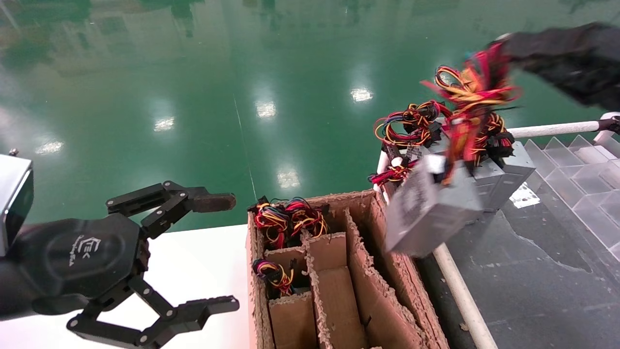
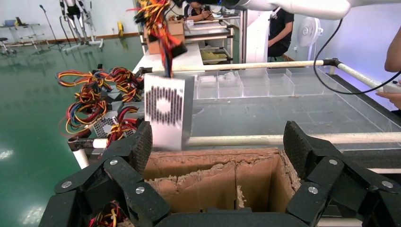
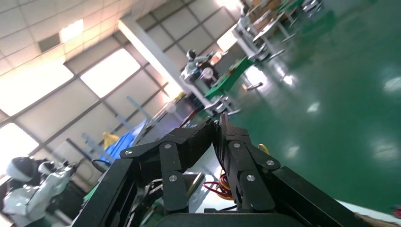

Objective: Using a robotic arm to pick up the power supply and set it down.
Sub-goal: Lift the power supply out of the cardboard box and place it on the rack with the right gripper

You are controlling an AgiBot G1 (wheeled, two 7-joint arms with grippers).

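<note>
Next, my right gripper sets the power supply down on the dark table (image 1: 471, 238) beside the white rail, against the other power supplies.
The power supply (image 1: 431, 213), a grey metal box with a perforated face, hangs tilted in the air over the right wall of a cardboard box. It dangles from its red, yellow and black wires (image 1: 472, 92). The right gripper (image 1: 499, 51) at the upper right is shut on that wire bunch. In the right wrist view the right gripper (image 3: 215, 130) is pressed together, with wires (image 3: 215, 182) trailing below. The left wrist view shows the hanging power supply (image 2: 165, 111) beyond the box. The left gripper (image 1: 233, 251) is open and empty at the lower left, beside the box.
A cardboard box (image 1: 339, 271) with torn dividers holds wire bundles (image 1: 286, 218) in its far cells. More power supplies (image 1: 503, 174) with wires lie on the dark table at right, behind a white rail (image 1: 460, 291). Clear bins (image 1: 581, 160) line the far right. A white tabletop (image 1: 193, 261) lies under the left gripper.
</note>
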